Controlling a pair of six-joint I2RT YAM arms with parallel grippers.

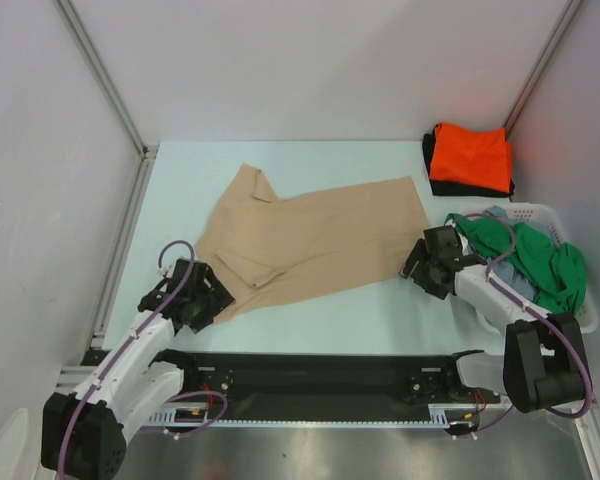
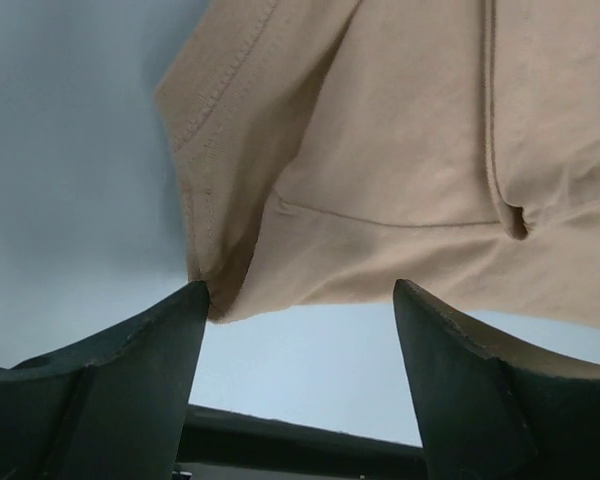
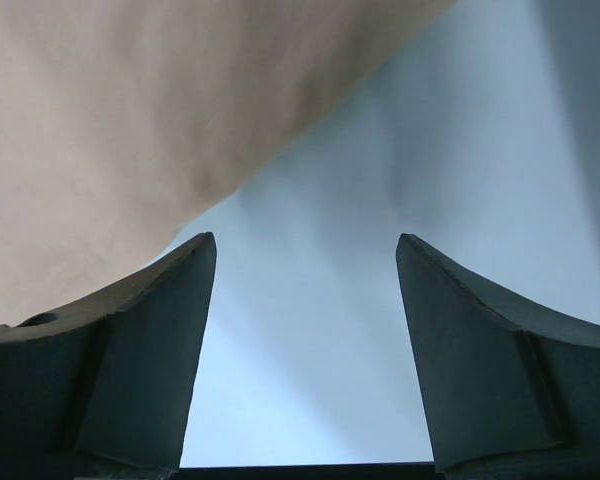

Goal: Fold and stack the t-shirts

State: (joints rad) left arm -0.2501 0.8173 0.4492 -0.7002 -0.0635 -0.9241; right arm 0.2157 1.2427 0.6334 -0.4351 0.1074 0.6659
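Note:
Next, my right gripper pinches the tan t-shirt's corner [image 1: 396, 268] next to the basket while my left gripper pulls the t-shirt's near edge straight, because that edge is slanted.
The tan t-shirt [image 1: 310, 240] lies spread and partly folded in the middle of the table. My left gripper [image 1: 212, 300] is open at its near left corner; in the left wrist view [image 2: 300, 300] the shirt's corner [image 2: 215, 300] touches the left fingertip. My right gripper [image 1: 416, 265] is open just off the shirt's near right corner; the tan cloth [image 3: 110, 130] lies left of my jaws. A folded orange shirt [image 1: 470, 157] rests on a folded black shirt [image 1: 432, 170] at the back right. A green shirt [image 1: 540, 262] and a grey-blue shirt [image 1: 495, 218] fill the basket.
The white plastic laundry basket [image 1: 540, 212] stands at the right edge, close beside my right arm. Grey walls with metal rails enclose the table on the left, back and right. A black rail [image 1: 320, 385] runs along the near edge.

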